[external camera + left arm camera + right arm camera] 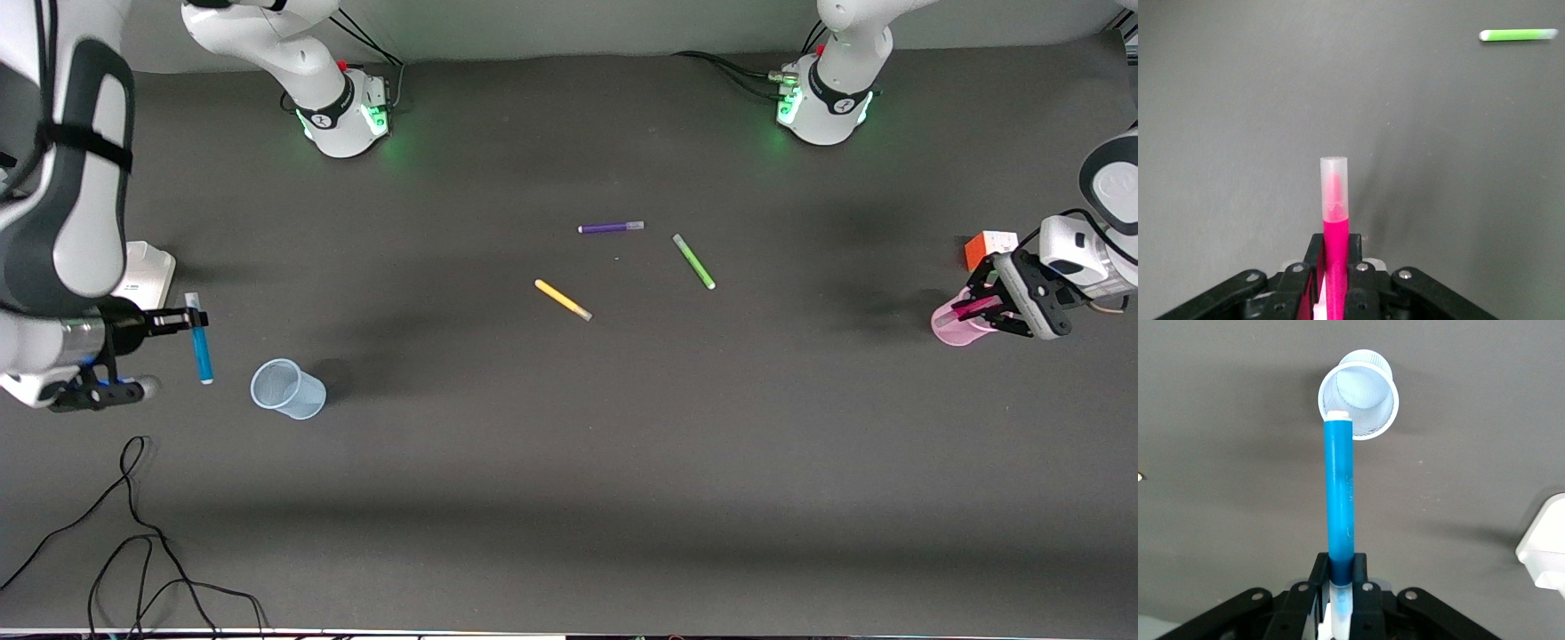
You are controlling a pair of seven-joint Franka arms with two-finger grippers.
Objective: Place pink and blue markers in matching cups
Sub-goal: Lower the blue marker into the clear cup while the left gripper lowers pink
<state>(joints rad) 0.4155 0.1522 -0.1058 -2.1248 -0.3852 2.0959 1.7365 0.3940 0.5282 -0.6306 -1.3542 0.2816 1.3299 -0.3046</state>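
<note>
The pink marker, now held aslant over the cup, will be released by my left gripper inside the pale pink cup [969, 308] next to the puzzle cube.
My right gripper [192, 318] is shut on the blue marker [202, 351] near its greyish cap and holds it above the table beside the pale blue cup [286, 388]. In the right wrist view the blue marker [1339, 493] sticks out from the gripper [1341, 577] toward the blue cup's [1360, 393] open mouth. My left gripper [980, 304] is shut on the pink marker [974, 308], held aslant over the pale pink cup [953, 326]. In the left wrist view the pink marker [1335, 220] rises from the gripper [1335, 267]; the pink cup is hidden there.
Purple pen [611, 228], green pen [693, 260] and yellow pen [563, 300] lie mid-table; the green pen also shows in the left wrist view [1518, 35]. The puzzle cube [989, 247] sits beside the pink cup. A white box [144, 274] and cables [133, 533] are at the right arm's end.
</note>
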